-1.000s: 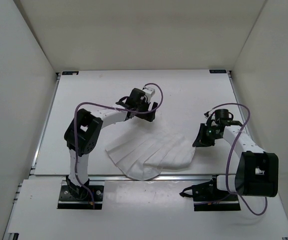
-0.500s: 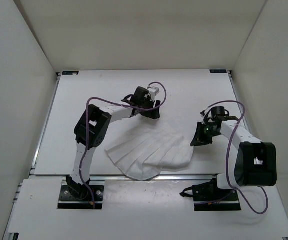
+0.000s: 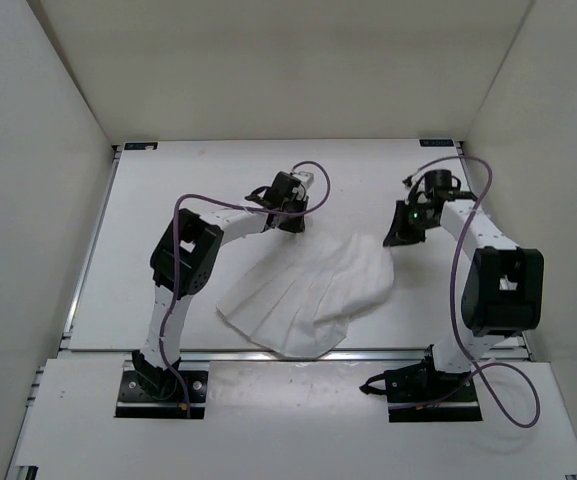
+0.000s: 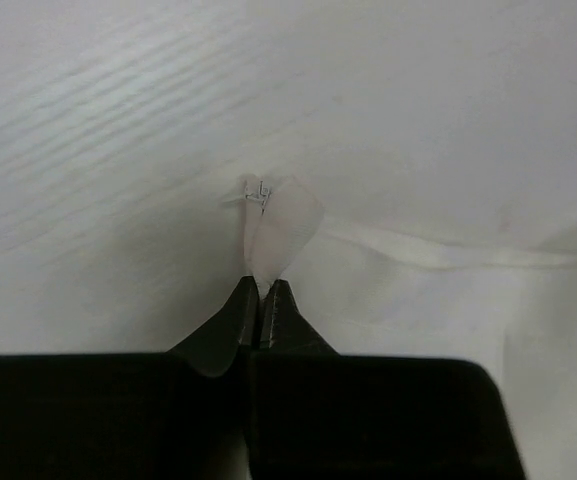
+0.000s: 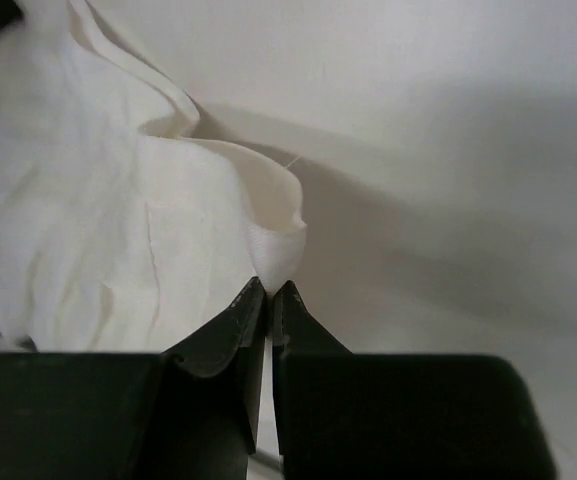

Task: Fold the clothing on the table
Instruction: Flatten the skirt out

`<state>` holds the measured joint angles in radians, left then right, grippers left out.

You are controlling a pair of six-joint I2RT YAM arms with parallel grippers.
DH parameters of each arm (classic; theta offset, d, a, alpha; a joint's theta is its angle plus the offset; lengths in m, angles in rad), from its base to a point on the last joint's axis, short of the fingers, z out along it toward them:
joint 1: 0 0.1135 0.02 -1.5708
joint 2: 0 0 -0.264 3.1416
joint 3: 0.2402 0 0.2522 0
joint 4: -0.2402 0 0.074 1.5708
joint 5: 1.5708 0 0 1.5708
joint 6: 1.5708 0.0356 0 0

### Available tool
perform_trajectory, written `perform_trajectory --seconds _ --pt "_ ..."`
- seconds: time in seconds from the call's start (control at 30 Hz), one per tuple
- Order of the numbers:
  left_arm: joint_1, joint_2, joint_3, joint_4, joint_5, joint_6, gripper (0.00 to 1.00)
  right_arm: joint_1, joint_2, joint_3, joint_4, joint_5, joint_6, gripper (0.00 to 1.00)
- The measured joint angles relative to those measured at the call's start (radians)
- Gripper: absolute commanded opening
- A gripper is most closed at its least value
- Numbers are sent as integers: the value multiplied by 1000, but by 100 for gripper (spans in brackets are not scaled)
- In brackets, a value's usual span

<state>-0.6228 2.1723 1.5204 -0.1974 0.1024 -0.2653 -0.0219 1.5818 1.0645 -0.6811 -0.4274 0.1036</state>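
Note:
Next, I release the clothing's pinched corner from my left gripper on the table [image 3: 243,232] under the white forearm behind that gripper.
The clothing [image 3: 308,295] is a white ribbed garment spread on the table [image 3: 168,200] between the two arms. My left gripper [image 3: 290,222] sits at its far left corner. The left wrist view has that gripper [image 4: 261,285] shut, with a small flap of the clothing [image 4: 280,225] pinched between its tips. My right gripper [image 3: 400,238] holds the far right edge. In the right wrist view, the right gripper [image 5: 269,288] is shut on a raised fold of the clothing [image 5: 118,230].
White walls close in the table on the left, the back and the right. Black corner brackets [image 3: 140,146] [image 3: 436,143] mark the far corners. An aluminium rail [image 3: 98,345] runs along the near edge. Purple cables [image 3: 473,215] loop off both arms.
The left gripper has closed on the clothing's far left corner. The right gripper has moved toward the far side, dragging the clothing's right edge with it.

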Motion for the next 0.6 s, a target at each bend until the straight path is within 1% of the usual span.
perform_trajectory --seconds 0.07,0.13,0.2,0.23,0.3,0.37,0.4,0.47,0.53,0.6 --pt "27 -10 21 -40 -32 3 0 -8 67 141 -5 -10 -3 0" --pt "60 -21 83 -90 -74 16 0 -20 139 312 9 -32 -5 0" --pt "98 -26 196 -145 -99 31 0 -29 215 517 -25 -54 -3 0" --pt "119 -29 280 -167 -104 36 0 -32 262 652 -30 -72 -2 0" --pt "154 -54 409 -166 -112 45 0 -32 329 892 -28 -95 3 0" --pt "182 -119 490 -155 -114 53 0 -31 348 1051 4 -122 12 0" --pt "190 -167 520 -146 -116 60 0 -30 336 1086 19 -135 18 1" --pt "192 -282 533 -129 -123 79 0 -30 272 1085 59 -173 28 0" --pt "167 -422 483 -93 -134 106 0 -27 172 995 112 -200 29 0" --pt "116 -587 351 -51 -163 143 0 -13 38 834 177 -206 22 0"
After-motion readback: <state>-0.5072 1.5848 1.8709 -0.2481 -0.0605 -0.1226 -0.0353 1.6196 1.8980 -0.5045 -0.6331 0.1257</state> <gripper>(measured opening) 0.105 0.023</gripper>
